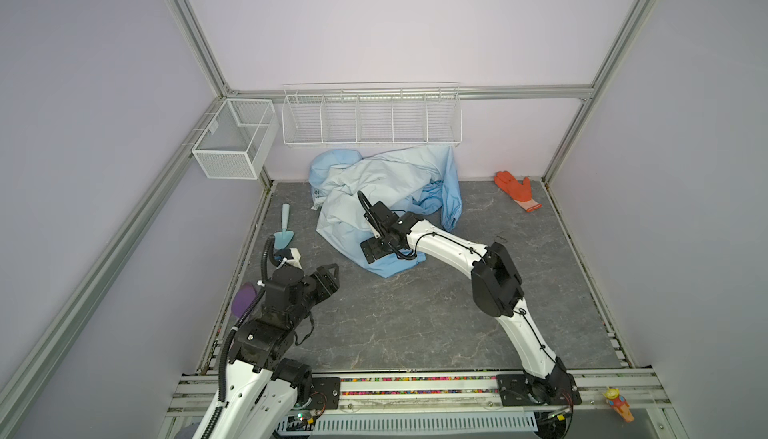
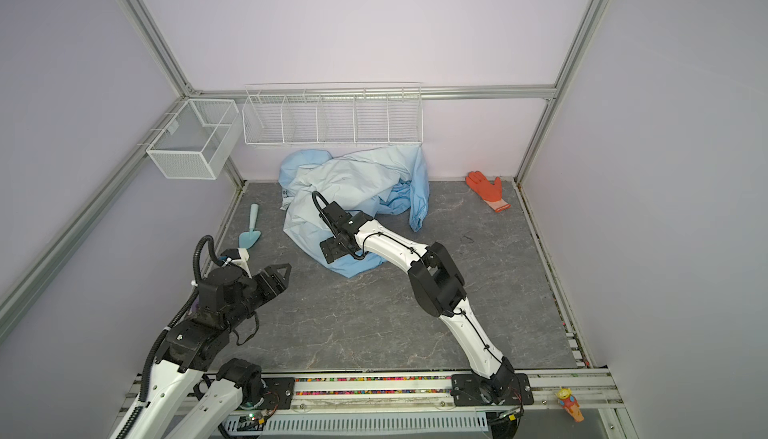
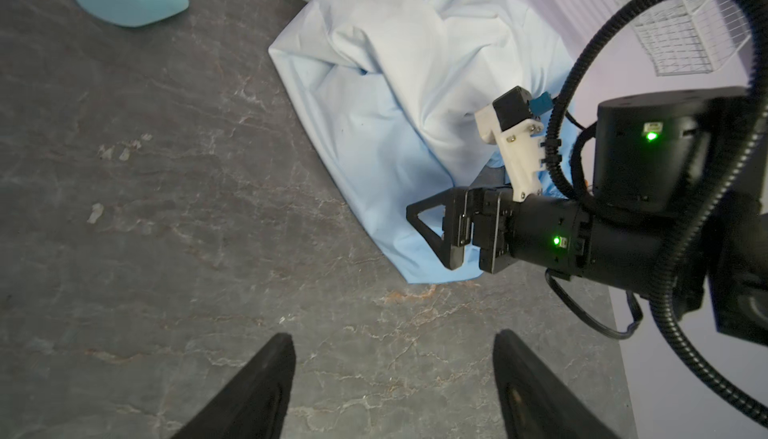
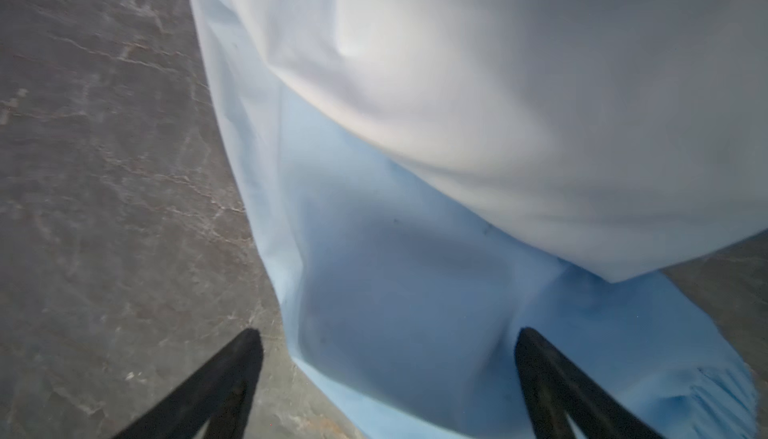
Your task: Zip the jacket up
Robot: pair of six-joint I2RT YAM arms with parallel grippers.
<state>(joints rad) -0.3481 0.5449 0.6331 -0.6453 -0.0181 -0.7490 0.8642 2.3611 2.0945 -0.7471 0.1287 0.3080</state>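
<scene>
Next, I close my left gripper on the jacket's hem corner (image 1: 316,198) on the side toward the teal trowel, because the zipper ends there.
The jacket (image 1: 374,191) (image 2: 349,183) lies crumpled in a light-blue and whitish heap at the back middle of the table, one sleeve trailing to the right. My right gripper (image 1: 370,255) (image 2: 331,252) hangs low over its near corner. In the right wrist view this gripper (image 4: 386,337) is open, with one finger over bare table, the other over blue fabric (image 4: 415,250), and a gathered cuff (image 4: 706,387) beside it. My left gripper (image 1: 332,271) (image 2: 286,271) (image 3: 394,337) is open over bare table, well short of the jacket (image 3: 395,83).
A teal trowel (image 1: 284,229) lies left of the jacket and an orange glove (image 1: 515,189) at the back right. A wire basket (image 1: 232,141) and a wire rack (image 1: 370,119) hang on the walls. A small toy (image 1: 619,403) stands on the front rail.
</scene>
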